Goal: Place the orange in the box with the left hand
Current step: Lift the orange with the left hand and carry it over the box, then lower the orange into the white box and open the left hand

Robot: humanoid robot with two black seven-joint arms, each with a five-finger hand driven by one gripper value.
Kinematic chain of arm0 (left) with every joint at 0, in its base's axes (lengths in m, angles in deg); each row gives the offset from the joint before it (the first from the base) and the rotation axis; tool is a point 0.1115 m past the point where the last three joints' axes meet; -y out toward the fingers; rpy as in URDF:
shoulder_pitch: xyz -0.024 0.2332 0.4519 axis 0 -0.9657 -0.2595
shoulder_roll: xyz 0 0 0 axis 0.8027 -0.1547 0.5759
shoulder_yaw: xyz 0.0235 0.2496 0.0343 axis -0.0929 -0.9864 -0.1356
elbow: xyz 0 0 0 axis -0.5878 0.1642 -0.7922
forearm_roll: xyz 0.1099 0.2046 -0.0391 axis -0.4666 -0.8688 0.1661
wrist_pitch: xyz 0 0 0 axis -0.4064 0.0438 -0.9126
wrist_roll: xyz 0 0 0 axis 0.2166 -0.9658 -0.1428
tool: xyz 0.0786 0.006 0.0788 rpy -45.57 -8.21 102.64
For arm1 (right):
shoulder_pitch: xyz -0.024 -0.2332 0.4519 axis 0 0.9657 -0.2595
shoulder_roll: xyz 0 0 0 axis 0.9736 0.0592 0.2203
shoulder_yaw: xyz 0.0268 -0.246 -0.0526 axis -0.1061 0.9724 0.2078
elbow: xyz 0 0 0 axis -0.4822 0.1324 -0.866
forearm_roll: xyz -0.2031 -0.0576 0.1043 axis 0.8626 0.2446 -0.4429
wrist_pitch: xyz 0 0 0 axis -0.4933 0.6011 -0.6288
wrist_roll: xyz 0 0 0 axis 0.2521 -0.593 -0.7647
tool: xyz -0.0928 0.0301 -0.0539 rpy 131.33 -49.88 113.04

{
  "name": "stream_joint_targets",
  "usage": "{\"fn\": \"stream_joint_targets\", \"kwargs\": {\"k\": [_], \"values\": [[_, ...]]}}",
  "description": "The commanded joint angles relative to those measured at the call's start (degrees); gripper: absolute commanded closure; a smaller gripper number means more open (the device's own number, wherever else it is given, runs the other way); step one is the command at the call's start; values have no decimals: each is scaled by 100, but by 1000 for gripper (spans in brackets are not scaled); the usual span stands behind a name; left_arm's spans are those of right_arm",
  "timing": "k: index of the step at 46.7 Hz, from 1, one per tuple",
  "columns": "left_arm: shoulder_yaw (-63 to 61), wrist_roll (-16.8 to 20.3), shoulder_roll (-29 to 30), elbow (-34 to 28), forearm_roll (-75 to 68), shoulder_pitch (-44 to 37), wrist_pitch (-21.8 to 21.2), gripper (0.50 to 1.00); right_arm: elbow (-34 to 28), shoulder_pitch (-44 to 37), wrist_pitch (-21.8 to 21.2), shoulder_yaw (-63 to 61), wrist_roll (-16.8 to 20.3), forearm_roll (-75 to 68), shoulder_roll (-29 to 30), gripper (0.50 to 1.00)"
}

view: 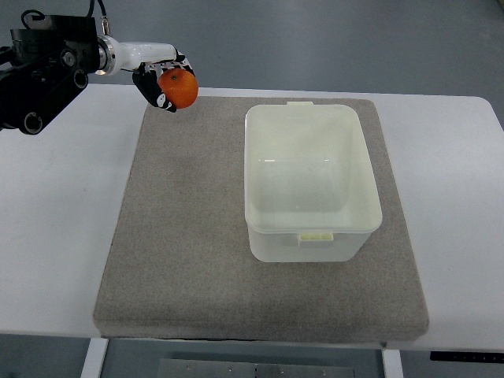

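Next, my left gripper releases the orange in the white plastic box [267, 180], against the side of the box that faces the bare mat. The orange is held above the mat's corner.
My left hand [161, 83] comes in from the upper left and is shut on the orange [179, 89], holding it above the far left corner of the grey mat [181, 236]. The white plastic box [311, 179] stands open and empty on the right half of the mat, to the right of the hand and apart from it. The right hand is out of view.
The mat lies on a white table [55, 228]. The table's front edge runs along the bottom of the picture, with a table leg [93, 358] and grey floor below it. My dark left arm [39, 71] fills the upper left corner.
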Motion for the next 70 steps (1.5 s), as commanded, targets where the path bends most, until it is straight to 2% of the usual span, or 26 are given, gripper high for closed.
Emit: {"fn": "stream_joint_targets", "kwargs": {"k": [1,12,30,42,54,62,70], "values": [[41,-2,202,283,208,144,175,1000,0,-7,2,6,1,0,0,574],[59,-20,510,1338,551,302,342,1000,0,-7,2,-2,1,0,0,574],[103,-152,255,3096,551,302,633,1000,0,2,2,-2,1,0,0,574],[24,-336,-342,3193,359,284,677,1000,0,2,2,-2,1,0,0,574],[-29,-363,-957,3167,-661,-14,668,1000,0,2,2,-2,1,0,0,574],[-29,-705,-1204,3035,-749,-216,650,1000,0,2,2,-2,1,0,0,574],[-29,-732,-1432,2816,-1022,-383,589,1000,0,-7,2,6,1,0,0,574]]}}
